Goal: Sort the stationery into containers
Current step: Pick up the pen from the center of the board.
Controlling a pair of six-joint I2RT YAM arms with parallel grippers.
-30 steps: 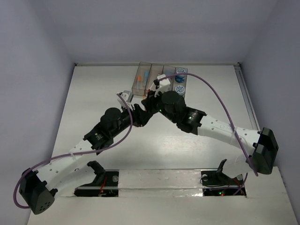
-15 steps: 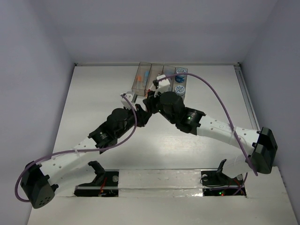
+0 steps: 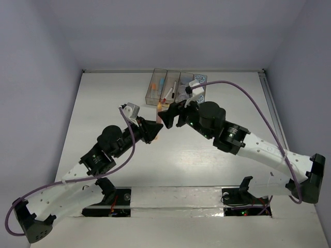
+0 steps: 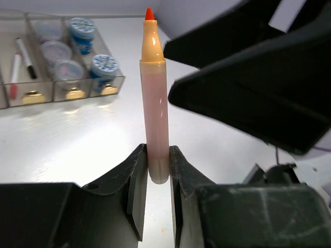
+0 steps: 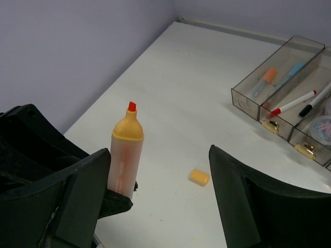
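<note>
The orange marker stands beside my open right fingers, so they should turn to it and pinch its body (image 4: 154,98) above my left gripper.
An uncapped orange marker (image 4: 155,108) with a red tip stands upright in my left gripper (image 4: 156,157), which is shut on its lower end. The same marker (image 5: 125,155) shows in the right wrist view, just beside the left finger of my right gripper (image 5: 159,160), which is open with nothing between its fingers. A small orange cap (image 5: 199,177) lies on the table below the right gripper. The containers (image 3: 153,93) stand at the back, holding orange and blue markers (image 5: 269,77), a red and white pen (image 5: 292,103), and blue-patterned jars (image 4: 105,64). Both grippers (image 3: 155,128) (image 3: 166,114) hang close together in front of the bins.
The white table (image 3: 103,103) is walled on the left, back and right. The bins' yellow-labelled ends (image 5: 270,126) face the arms. The right gripper's dark fingers (image 4: 248,93) loom just right of the held marker.
My right gripper has opened and pulled away to the right. My left gripper has drawn back to the left with the marker. The two were pressed together by the bins before.
</note>
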